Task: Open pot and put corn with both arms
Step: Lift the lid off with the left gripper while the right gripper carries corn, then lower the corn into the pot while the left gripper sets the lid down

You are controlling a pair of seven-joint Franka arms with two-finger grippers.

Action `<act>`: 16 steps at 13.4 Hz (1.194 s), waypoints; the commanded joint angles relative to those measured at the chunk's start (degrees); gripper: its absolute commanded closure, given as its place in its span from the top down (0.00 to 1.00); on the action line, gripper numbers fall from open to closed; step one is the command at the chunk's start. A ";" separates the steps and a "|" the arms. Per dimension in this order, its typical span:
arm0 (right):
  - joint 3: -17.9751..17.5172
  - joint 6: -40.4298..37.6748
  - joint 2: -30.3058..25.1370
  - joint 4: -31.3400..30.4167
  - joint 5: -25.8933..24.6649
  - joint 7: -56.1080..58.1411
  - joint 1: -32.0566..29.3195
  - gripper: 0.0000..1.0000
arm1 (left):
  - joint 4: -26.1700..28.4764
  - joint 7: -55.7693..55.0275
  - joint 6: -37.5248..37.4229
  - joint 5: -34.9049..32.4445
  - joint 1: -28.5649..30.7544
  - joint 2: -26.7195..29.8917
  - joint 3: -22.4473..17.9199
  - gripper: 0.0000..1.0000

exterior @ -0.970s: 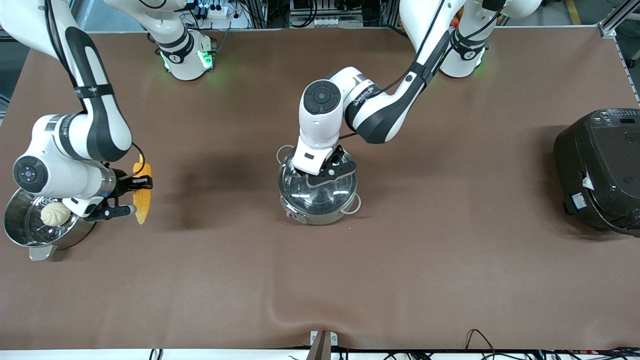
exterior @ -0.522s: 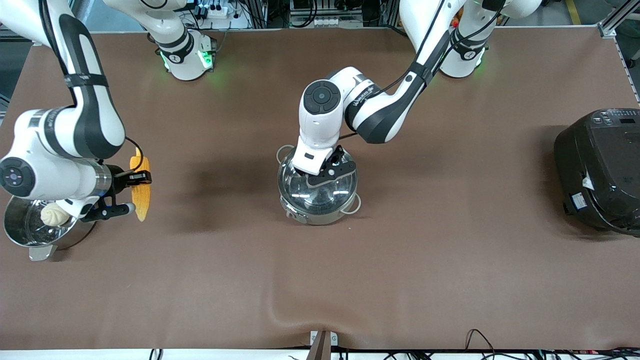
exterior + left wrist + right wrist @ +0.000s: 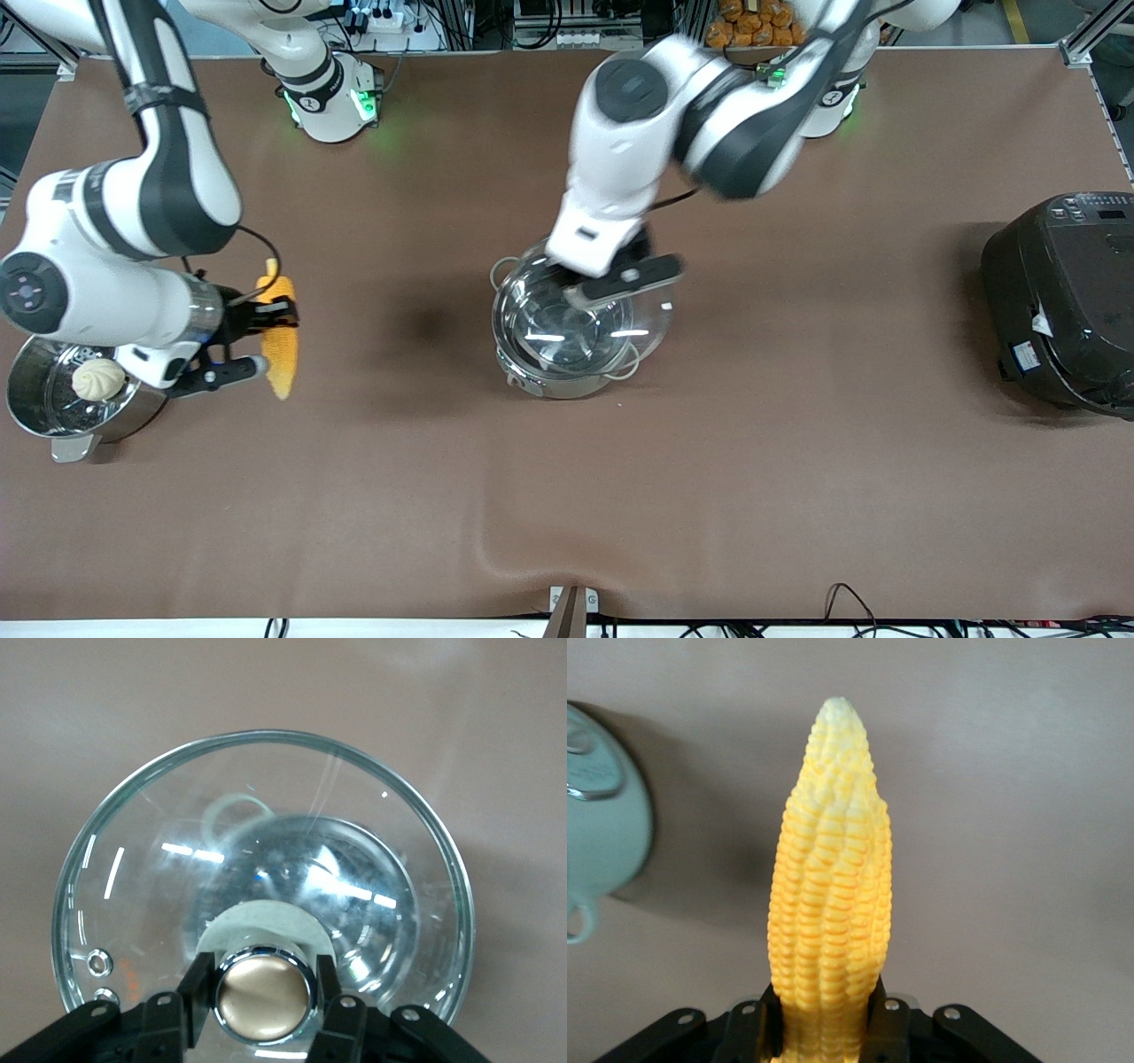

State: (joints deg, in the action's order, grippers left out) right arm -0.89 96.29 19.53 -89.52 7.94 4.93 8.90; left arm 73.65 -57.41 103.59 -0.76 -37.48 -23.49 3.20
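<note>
My left gripper needs to put down and release the glass lid, now held over the steel pot, on the bare table (image 3: 819, 352) between the steel pot and the black cooker.
The steel pot (image 3: 549, 383) stands mid-table, uncovered. My left gripper (image 3: 611, 288) is shut on the copper knob (image 3: 263, 995) of the glass lid (image 3: 651, 319) and holds the lid in the air over the pot, shifted a little toward the left arm's end. Through the lid, the left wrist view shows the pot (image 3: 301, 886) below. My left gripper (image 3: 263, 1010) has a finger on each side of the knob. My right gripper (image 3: 266, 337) is shut on the thick end of the corn (image 3: 282, 354), held over the table between the steamer pot and the pot. The corn (image 3: 830, 904) points away from my right gripper (image 3: 824, 1028).
A steel steamer pot (image 3: 53, 421) with a white bun (image 3: 97, 378) stands at the right arm's end. A big black cooker (image 3: 1063, 301) stands at the left arm's end. A rounded pale vessel with a loop handle (image 3: 602, 824) shows at the right wrist view's edge.
My left arm has raised the lid off the pot and swung it slightly toward the left arm's end. My right arm has carried the corn a little toward the pot.
</note>
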 commanded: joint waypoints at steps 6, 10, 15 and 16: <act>0.89 5.02 9.72 11.72 -0.56 -27.75 27.46 0.07 | 20.53 35.03 -8.59 0.84 17.67 17.93 0.75 0.00; 0.98 15.75 17.01 13.65 -2.75 -35.69 32.50 0.07 | 37.66 47.18 5.01 1.90 25.85 22.69 0.75 0.00; 0.98 16.65 21.96 17.01 -6.01 -42.72 34.96 0.54 | 54.46 51.87 27.57 1.90 29.13 19.54 0.58 0.00; 1.07 16.65 21.87 17.01 -6.01 -42.72 35.22 0.66 | 56.15 52.57 32.51 1.90 30.08 17.18 0.58 0.00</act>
State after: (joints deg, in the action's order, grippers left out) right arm -0.35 114.12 40.75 -74.91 3.08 -35.63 42.96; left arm 125.44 -6.62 128.43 0.02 -8.73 -5.27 3.21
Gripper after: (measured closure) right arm 0.502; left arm 0.493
